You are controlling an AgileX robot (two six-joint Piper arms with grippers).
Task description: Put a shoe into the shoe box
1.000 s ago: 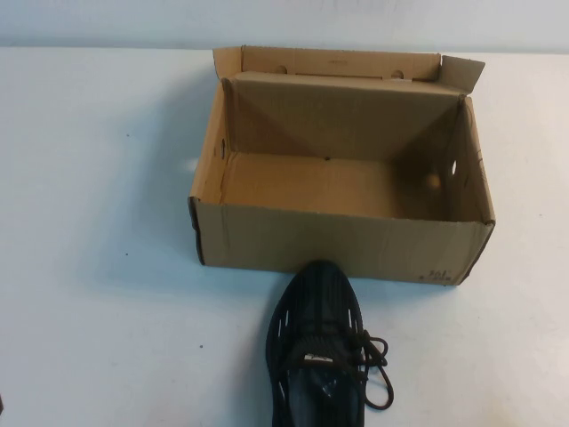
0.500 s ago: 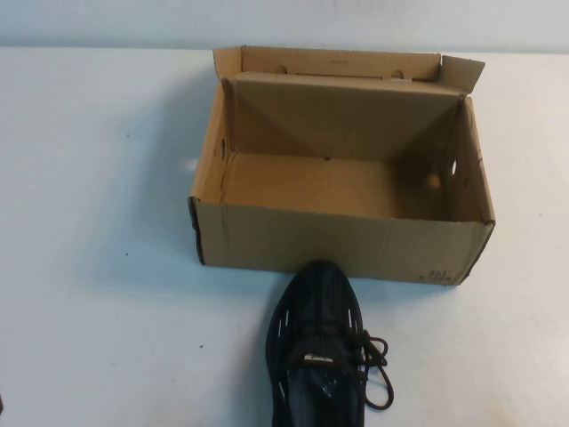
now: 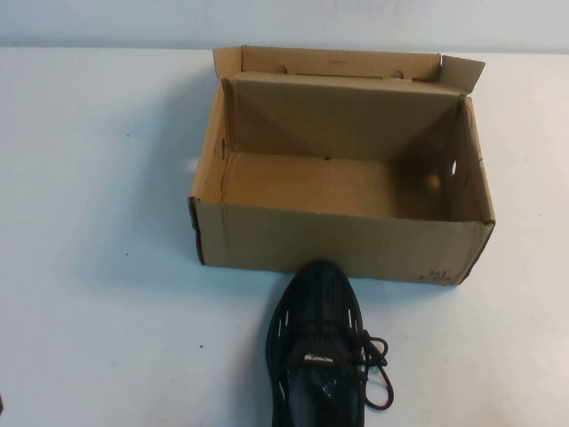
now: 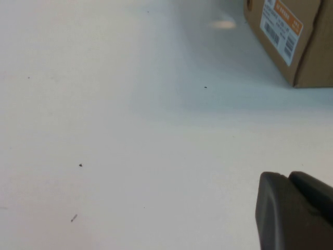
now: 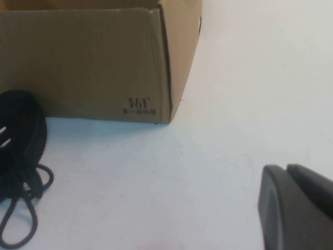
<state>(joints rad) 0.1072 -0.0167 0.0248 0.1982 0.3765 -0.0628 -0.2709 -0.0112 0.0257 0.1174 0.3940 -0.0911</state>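
I should close my right gripper on the shoe's tongue (image 3: 318,360), at the front of the black mesh shoe's opening, close to the loose lace loops.
The black mesh shoe (image 3: 318,347) lies on the white table in the high view, its toe touching the near wall of the shoe box (image 3: 338,245) and its heel cut off by the lower edge. The open brown box is empty, with its lid flaps standing up at the back. Neither arm shows in the high view. My left gripper (image 4: 289,177) is shut and empty over bare table, with a box corner (image 4: 312,52) far off. My right gripper (image 5: 286,169) is shut and empty, apart from the box's printed corner (image 5: 88,62) and the shoe's toe and laces (image 5: 23,135).
A white and orange barcode label (image 4: 281,23) is on the box's side wall. The white table (image 3: 89,222) stretches bare to the left and right of the box. Loose lace loops (image 3: 378,365) hang off the shoe's right side.
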